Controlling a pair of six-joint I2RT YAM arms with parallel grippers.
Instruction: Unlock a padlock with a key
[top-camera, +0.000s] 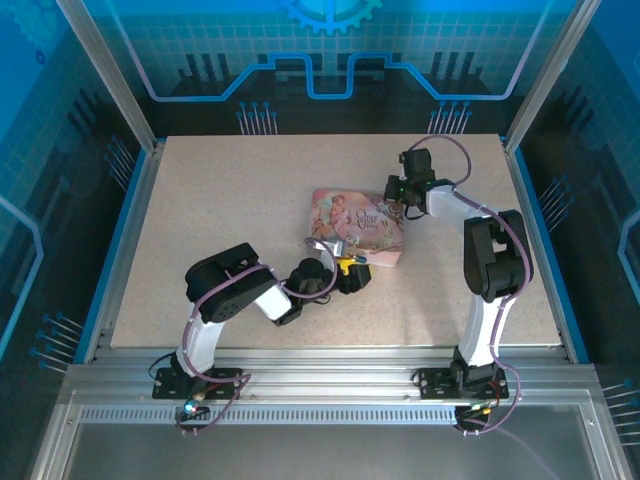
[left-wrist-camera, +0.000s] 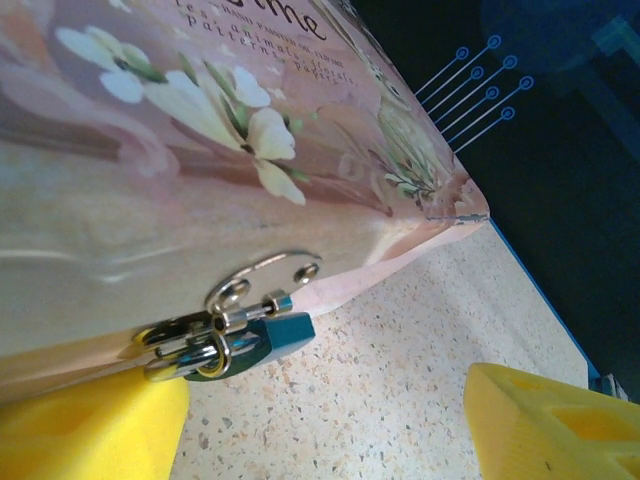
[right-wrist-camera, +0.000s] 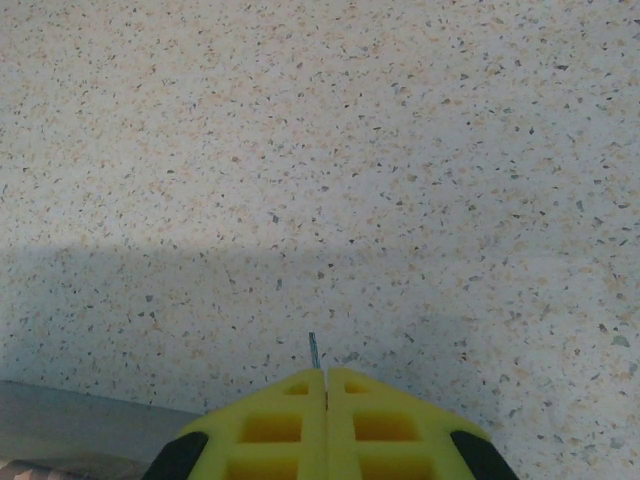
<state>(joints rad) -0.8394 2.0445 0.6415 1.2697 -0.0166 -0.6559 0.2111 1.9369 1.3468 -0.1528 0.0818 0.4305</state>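
Note:
Next, I ease back, let the padlock hang down and close on its body (left-wrist-camera: 284, 338), because it lies tipped up against one finger of my left gripper.
The small bluish padlock (left-wrist-camera: 262, 338) hangs from a silver hasp (left-wrist-camera: 262, 275) on the near edge of the pink illustrated box (left-wrist-camera: 180, 150). My left gripper (left-wrist-camera: 320, 425) is open above the table in front of it. Its left fingertip (left-wrist-camera: 90, 425) sits just under the hasp and lock, and the other fingertip (left-wrist-camera: 550, 420) stands far off to the right. From above, the left gripper (top-camera: 346, 272) is at the box's (top-camera: 358, 225) near edge beside the padlock (top-camera: 336, 250). My right gripper (right-wrist-camera: 327, 372) is shut on the key (right-wrist-camera: 313, 348), whose thin tip pokes out above bare tabletop. It hovers by the box's far right corner (top-camera: 398, 192).
The speckled table (top-camera: 220, 200) has open surface to the left of the box and behind it. Blue rails (top-camera: 130, 215) and metal posts border it. In the left wrist view the table's blue edge (left-wrist-camera: 535, 285) runs close behind the box's corner.

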